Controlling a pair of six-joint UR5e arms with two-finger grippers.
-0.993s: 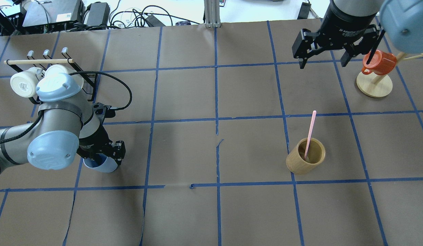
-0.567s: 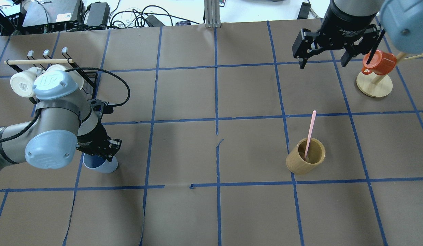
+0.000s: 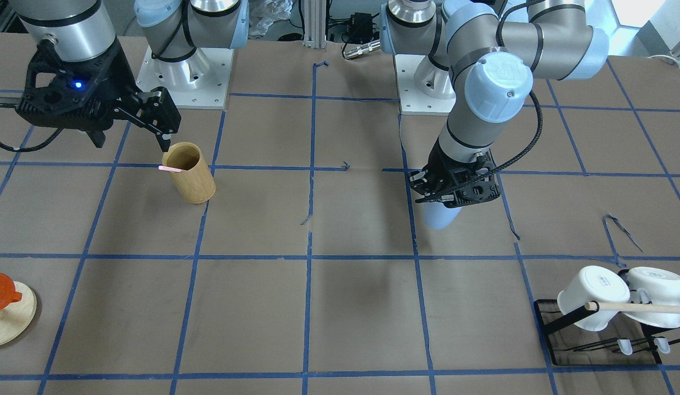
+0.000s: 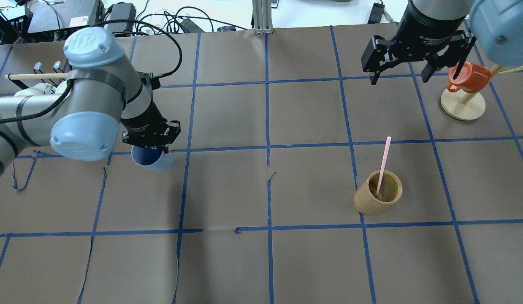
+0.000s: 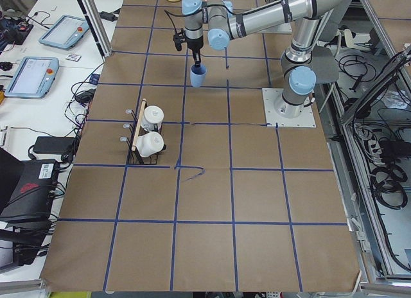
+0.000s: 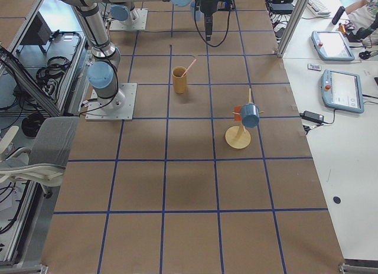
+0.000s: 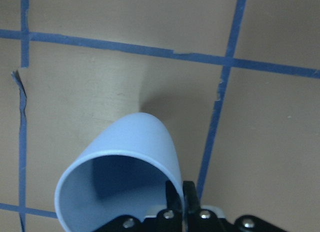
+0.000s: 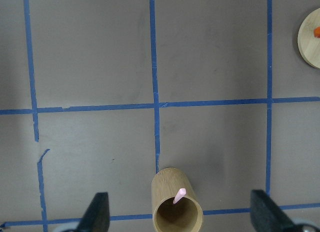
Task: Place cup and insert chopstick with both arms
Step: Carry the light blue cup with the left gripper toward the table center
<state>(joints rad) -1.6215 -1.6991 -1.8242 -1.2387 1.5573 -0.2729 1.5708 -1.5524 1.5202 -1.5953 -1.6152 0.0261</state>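
Note:
My left gripper will release the light blue cup on the blue tape crossing in the middle of the table (image 3: 311,261).
My left gripper (image 4: 149,141) is shut on the rim of the light blue cup (image 4: 152,160) and holds it above the table, left of centre. The left wrist view shows the cup (image 7: 125,162) tilted, mouth toward the camera, with the fingers (image 7: 176,194) pinching its rim. It also shows in the front view (image 3: 441,216). One pink chopstick (image 4: 383,164) leans in the tan bamboo cylinder (image 4: 377,200) at the right. My right gripper (image 4: 399,76) is open and empty, high above the far right; the cylinder (image 8: 177,214) lies below it.
A black rack (image 3: 559,323) with two white mugs (image 3: 592,296) and a wooden dowel (image 3: 641,308) stands at the far left, partly behind my left arm. An orange mug (image 4: 470,78) hangs on a wooden stand (image 4: 462,107) at the far right.
My left gripper has lifted the blue cup off the table and carried it farther away and to the right. The right arm has not moved.

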